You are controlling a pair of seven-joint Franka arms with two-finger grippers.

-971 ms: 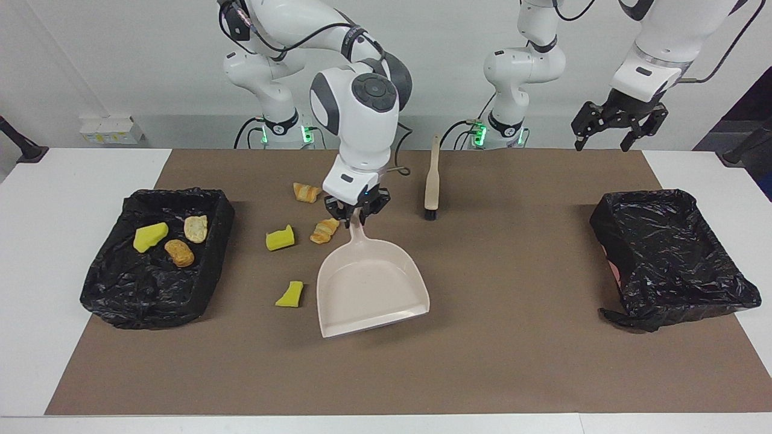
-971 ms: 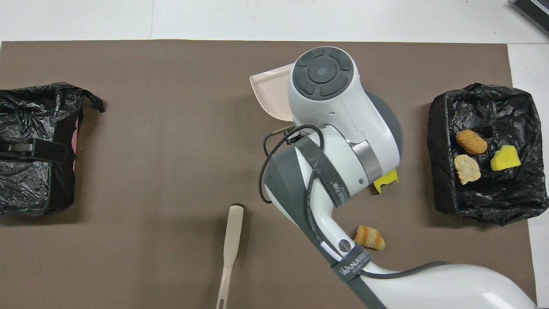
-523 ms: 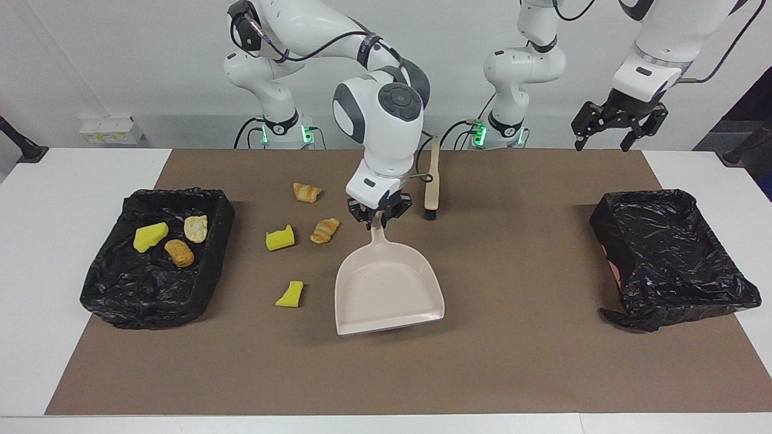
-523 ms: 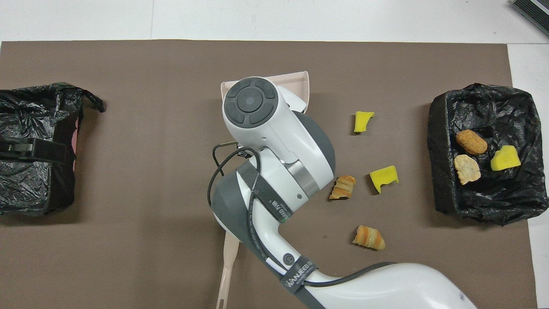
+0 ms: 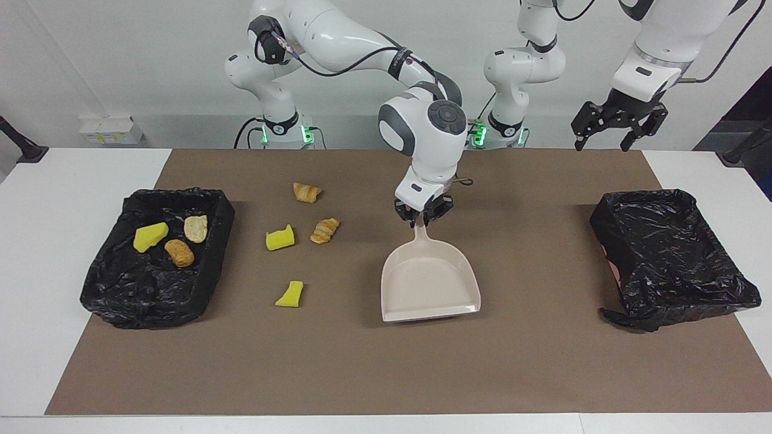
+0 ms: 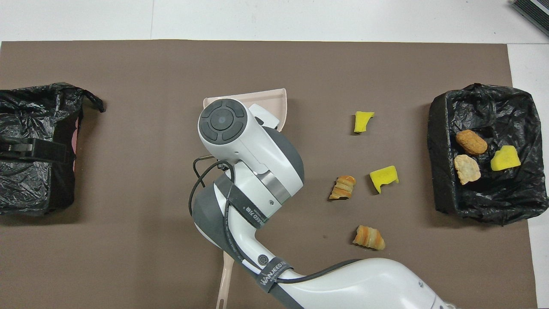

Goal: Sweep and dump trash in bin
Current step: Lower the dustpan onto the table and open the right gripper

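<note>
My right gripper has the beige dustpan, now over the middle of the mat. It will let go of it on the brown mat (image 6: pixel 235 128), just beyond the brush's beige handle.
My right gripper (image 5: pixel 423 218) is shut on the handle of the empty beige dustpan (image 5: pixel 429 283), over the middle of the mat; the pan's mouth (image 6: pixel 244 95) points away from the robots. Loose trash lies on the mat toward the right arm's end: two croissants (image 5: pixel 307 192) (image 5: pixel 325 230) and two yellow chunks (image 5: pixel 280 239) (image 5: pixel 290 295). The black-lined bin (image 5: pixel 120 301) at that end holds a yellow chunk (image 5: pixel 150 236) and two bread pieces (image 5: pixel 195 228) (image 5: pixel 179 252). My left gripper (image 5: pixel 616 135) waits open in the air at the left arm's end.
A second black-lined bin (image 5: pixel 669 259) stands at the left arm's end with nothing showing inside. The brush's beige handle (image 6: pixel 225 283) pokes out from under the right arm near the robots; the arm hides the brush in the facing view.
The right arm has carried the dustpan sideways toward the left arm's end, away from the loose trash. The trash and the left arm have stayed put.
</note>
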